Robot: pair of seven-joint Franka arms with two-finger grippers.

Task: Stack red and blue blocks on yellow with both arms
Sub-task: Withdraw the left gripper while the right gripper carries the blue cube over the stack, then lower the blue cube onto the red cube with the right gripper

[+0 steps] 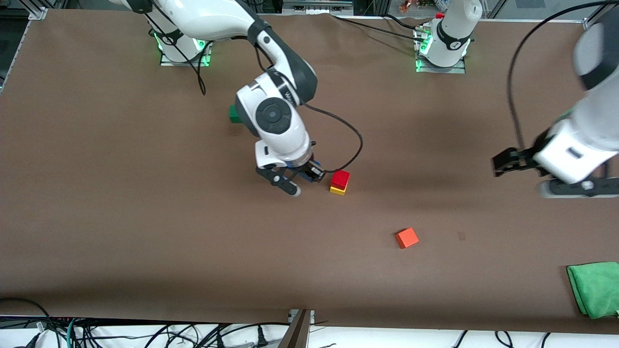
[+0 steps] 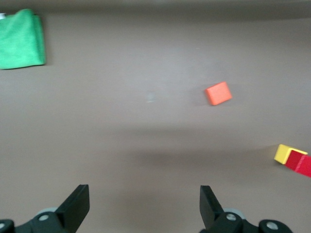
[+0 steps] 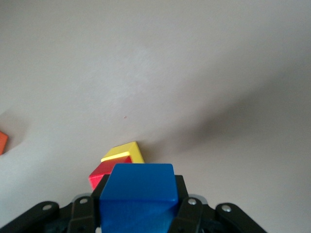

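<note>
Next, I let go of the blue block with my right gripper on top of the red block (image 1: 343,177) (image 3: 99,180).
The red block (image 1: 341,178) sits on the yellow block (image 1: 337,190) near the table's middle. My right gripper (image 1: 304,181) hangs just beside this stack, toward the right arm's end, and is shut on the blue block (image 1: 302,175). In the right wrist view the blue block (image 3: 138,196) fills the space between the gripper's (image 3: 137,213) fingers, with the red block (image 3: 103,174) and the yellow block (image 3: 124,152) just past it. My left gripper (image 1: 502,163) is open and empty, up over the left arm's end of the table. Its view shows the open gripper (image 2: 144,208), the yellow block (image 2: 284,153) and the red block (image 2: 301,164).
An orange-red cube (image 1: 406,238) lies nearer the front camera than the stack; it also shows in the left wrist view (image 2: 218,93). A dark green cube (image 1: 234,114) sits partly hidden by the right arm. A green cloth (image 1: 595,289) lies at the table's front corner, at the left arm's end.
</note>
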